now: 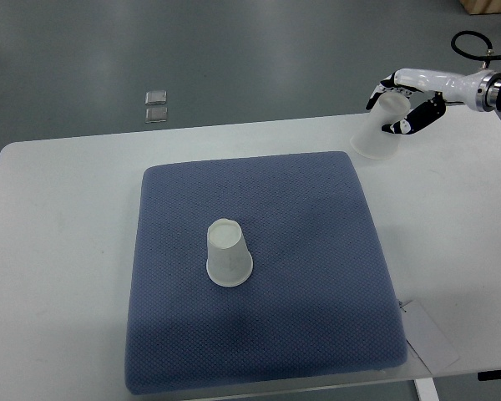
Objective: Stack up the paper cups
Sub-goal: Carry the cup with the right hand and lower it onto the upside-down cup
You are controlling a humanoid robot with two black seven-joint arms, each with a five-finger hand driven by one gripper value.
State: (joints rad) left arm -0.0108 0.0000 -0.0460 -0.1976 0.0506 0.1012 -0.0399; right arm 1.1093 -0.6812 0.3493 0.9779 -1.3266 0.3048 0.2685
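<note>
The white paper cup in my right gripper needs to be released over the upside-down cup standing on the blue pad [225, 235].
A white paper cup [228, 253] stands upside down near the middle of the blue pad [317, 251]. My right hand [401, 104] comes in from the right edge at the upper right and is shut on a second white paper cup [379, 135]. That cup is upside down and tilted, its wide rim low over the white table just past the pad's far right corner. The left arm is not in view.
The blue pad lies on a white table [67, 251]. A white paper tag [430, 338] lies at the pad's near right corner. Two small clear squares [157, 105] sit on the grey floor beyond the table. A black cable [472, 46] loops at the upper right.
</note>
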